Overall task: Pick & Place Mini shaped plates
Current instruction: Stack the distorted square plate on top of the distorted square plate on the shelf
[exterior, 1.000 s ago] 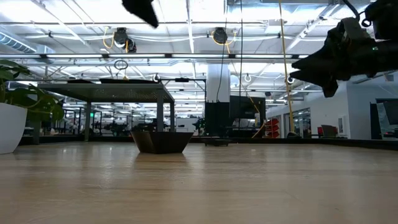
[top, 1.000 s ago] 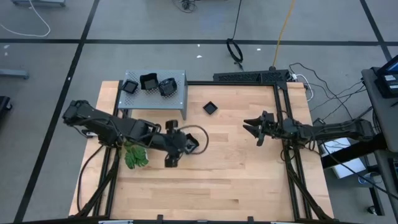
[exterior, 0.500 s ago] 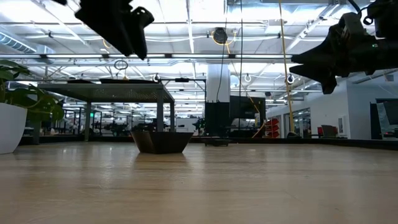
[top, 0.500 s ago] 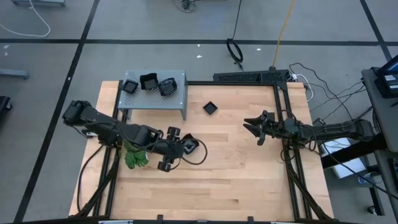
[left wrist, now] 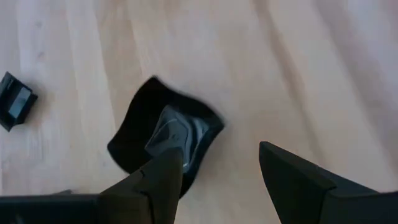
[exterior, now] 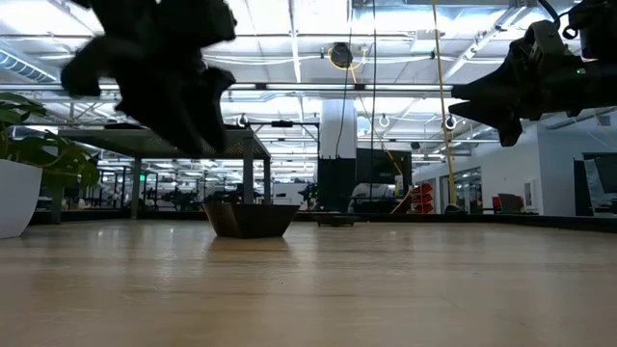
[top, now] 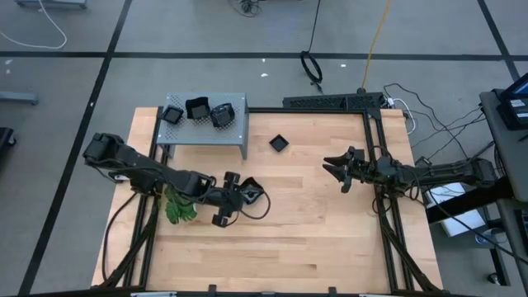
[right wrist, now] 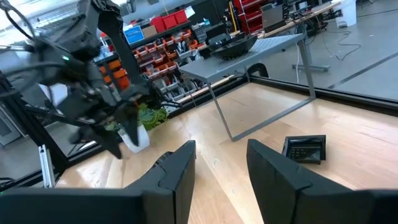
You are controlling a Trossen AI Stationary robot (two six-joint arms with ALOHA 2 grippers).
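The wavy black plate has a near-side rim [top: 254, 195] [left wrist: 206, 158]. My left gripper should close there, with one finger inside the plate and one outside.
A glossy black mini shaped plate [left wrist: 165, 140] with a wavy outline rests flat on the wooden table near its middle [exterior: 249, 219] [top: 256, 195]. My left gripper [left wrist: 221, 171] [top: 246, 198] [exterior: 193, 130] is open and slants down over it, above the plate and off to one side, touching nothing. A small square plate [top: 279, 143] [left wrist: 15, 101] [right wrist: 305, 149] lies farther back. Three more plates [top: 198, 110] sit on the grey shelf [top: 231, 132]. My right gripper [top: 338, 173] [right wrist: 221, 162] [exterior: 482, 101] waits open and level above the table's right part.
The grey perforated shelf stands on legs at the table's far left. A green leafy plant [top: 180, 208] in a white pot [exterior: 17, 198] stands just under my left arm. A black frame [top: 375, 148] borders the table's right and far sides. Bare wood lies toward the near edge.
My left gripper has come down from high above toward the wavy plate, rolling about its own line as it sank, and has stayed open. The plates have not moved.
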